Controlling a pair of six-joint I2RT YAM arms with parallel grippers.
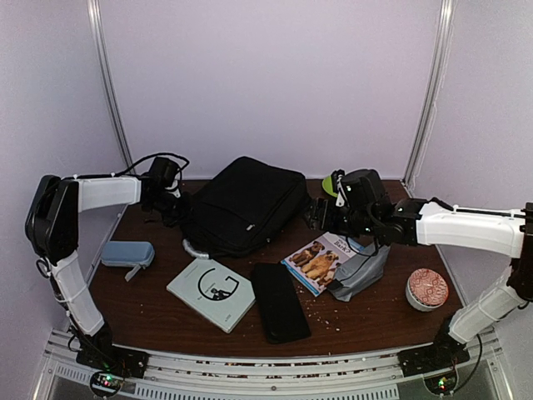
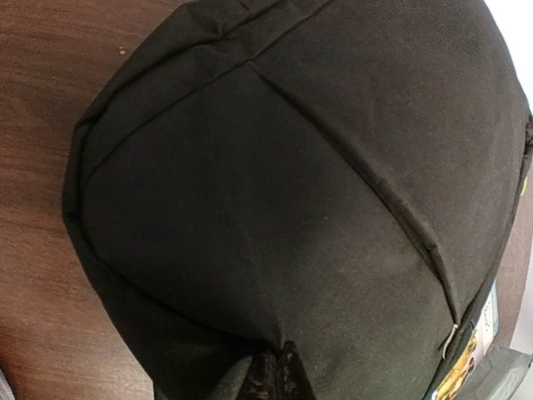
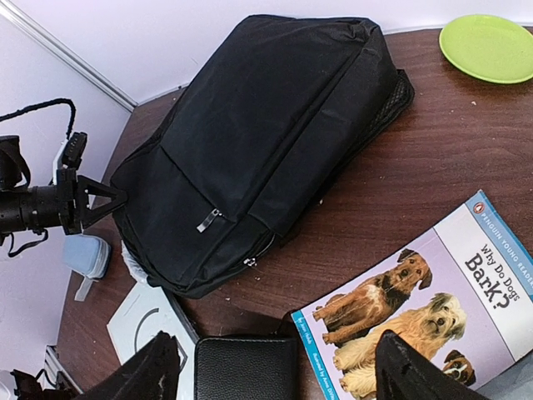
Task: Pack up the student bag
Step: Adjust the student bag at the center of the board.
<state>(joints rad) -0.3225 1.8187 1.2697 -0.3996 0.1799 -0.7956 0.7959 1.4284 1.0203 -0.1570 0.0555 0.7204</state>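
Note:
The student bag lies at a slant and my left gripper pinches bunched fabric, so next I take hold again of the bag's edge [image 2: 208, 327] and turn the bag with both grippers.
The student bag [image 1: 243, 204] is a large black soft bag lying flat at the table's middle back. It fills the left wrist view [image 2: 291, 183] and shows zippers in the right wrist view [image 3: 258, 142]. My left gripper [image 1: 172, 205] is at the bag's left corner, and its fingertips [image 2: 279, 377] are pressed together with the bag's fabric drawn into them. My right gripper [image 1: 320, 213] is open and empty just right of the bag. Its fingers [image 3: 154, 371] are spread wide above a slim black case and a dog book.
A slim black case [image 1: 279, 302], a white book [image 1: 211, 292], a dog picture book [image 1: 319, 261] and a grey pointed pouch [image 1: 362, 275] lie in front. A blue-grey case [image 1: 127, 253] lies left, a patterned bowl [image 1: 426, 289] right, and a green plate [image 3: 491, 46] behind.

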